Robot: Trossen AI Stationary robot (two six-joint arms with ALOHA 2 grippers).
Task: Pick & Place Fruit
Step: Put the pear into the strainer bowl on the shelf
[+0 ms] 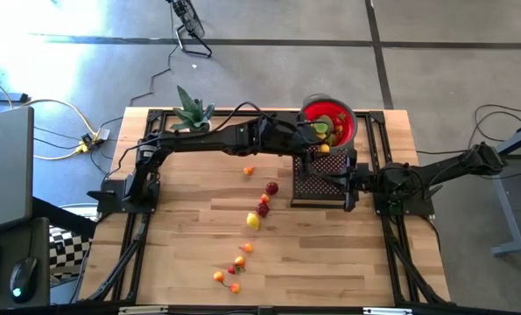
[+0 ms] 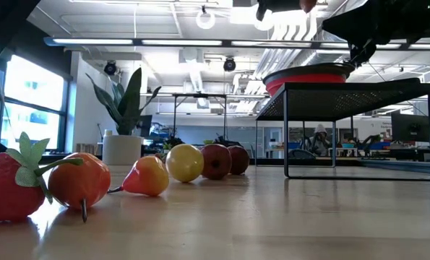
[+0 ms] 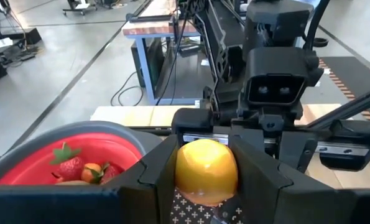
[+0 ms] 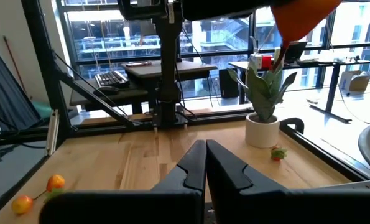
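My right gripper's fingers are shut below the fruit in my left gripper, so they should open, line up and take the fruit by its pointed end (image 4: 285, 46).
My left gripper (image 1: 323, 147) reaches from the table's left to the near rim of the red bowl (image 1: 330, 121) and is shut on a round yellow-orange fruit (image 3: 206, 169). The bowl stands on a black mesh stand (image 1: 317, 182) and holds several fruits, among them strawberries (image 3: 69, 167). More fruits lie loose on the wooden table (image 1: 260, 206), and they show as a row in the low view (image 2: 184, 162). My right gripper (image 4: 204, 163) waits shut above the stand. My left gripper pinches the round fruit by its two opposite sides (image 3: 183, 173) between its two fingers. The fingers come nearly level from the table's left. The fruit is lifted clear, above the mesh stand's top (image 3: 194, 208) and just beside the bowl's rim (image 3: 119, 134).
A spiky green potted plant (image 1: 192, 112) stands at the table's far edge, left of the bowl. A second cluster of fruits (image 1: 234, 267) lies toward the near edge. Black frame rails run along the table's left and right sides.
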